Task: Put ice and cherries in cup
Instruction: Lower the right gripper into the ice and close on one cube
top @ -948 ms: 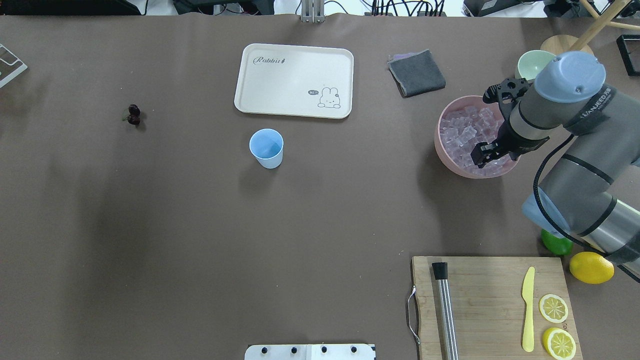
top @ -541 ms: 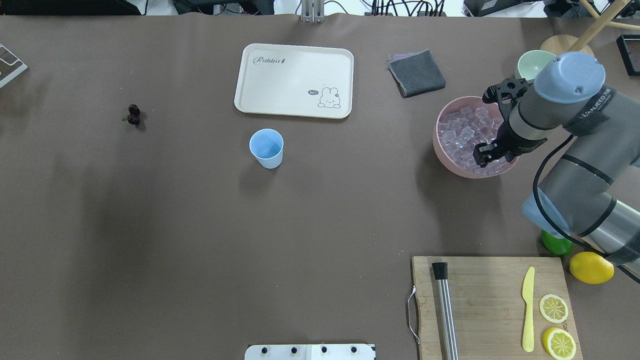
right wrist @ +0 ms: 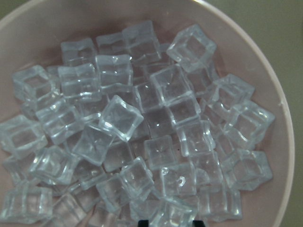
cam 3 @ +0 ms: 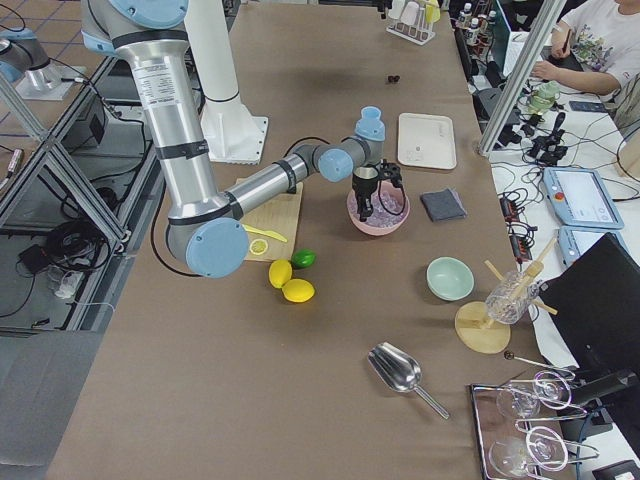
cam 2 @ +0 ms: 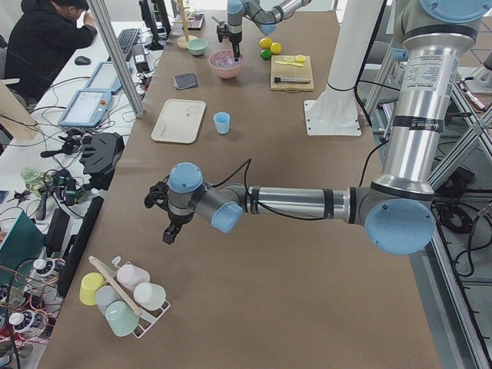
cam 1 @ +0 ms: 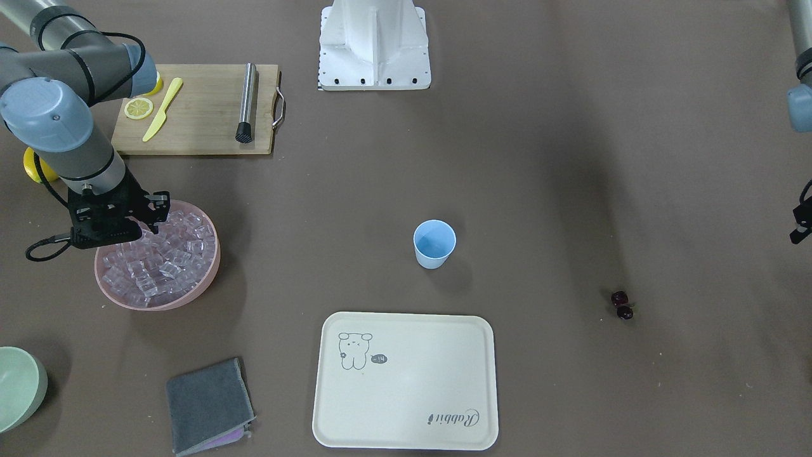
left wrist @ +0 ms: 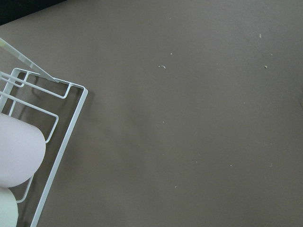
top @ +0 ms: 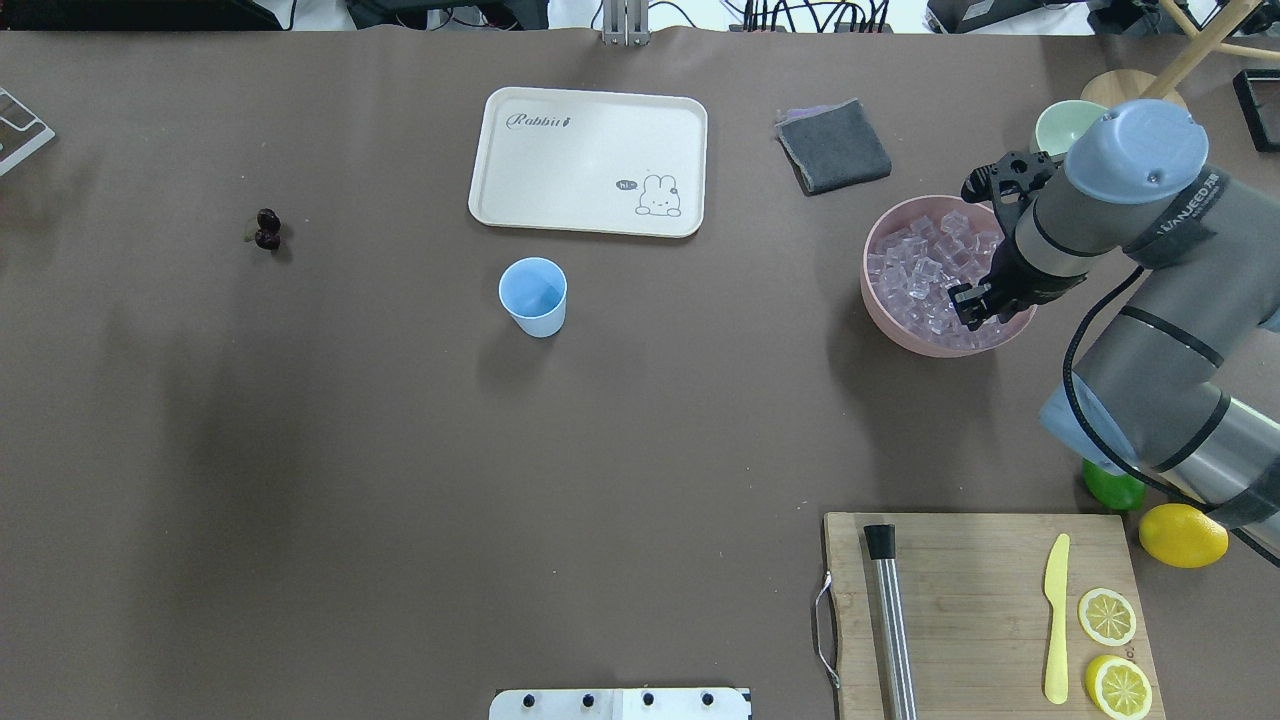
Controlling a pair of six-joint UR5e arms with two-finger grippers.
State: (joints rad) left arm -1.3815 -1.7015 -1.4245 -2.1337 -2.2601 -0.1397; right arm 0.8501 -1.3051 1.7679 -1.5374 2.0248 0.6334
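The ice cube at my right gripper's fingertips lies at a slant among its neighbours. I will open wide, move over and pinch the squarer cube (right wrist: 206,169) nearby.
The ice (top: 925,270) is heaped as clear cubes in a pink bowl (top: 880,312) at the right. My right gripper (top: 975,305) is down among the ice (cam 1: 162,260). In the right wrist view its dark fingertips (right wrist: 142,222) just show at the bottom edge, shut on a cube (right wrist: 173,213). The light-blue cup (top: 533,296) stands upright mid-table, well left of the bowl. The dark cherries (top: 267,230) lie far to the left on the mat. My left gripper (cam 2: 171,231) hangs over bare table far from these; I cannot tell its state.
A cream tray (top: 588,160) lies behind the cup. A grey cloth (top: 833,145) and a pale green bowl (top: 1058,125) are near the pink bowl. A cutting board (top: 970,580) holds a metal muddler (top: 890,620), a knife and lemon slices. A wire cup rack (left wrist: 47,142) sits beneath the left wrist.
The right gripper has closed partway within the ice. The pink bowl has slid a little to the left. Cup and cherries have not moved.
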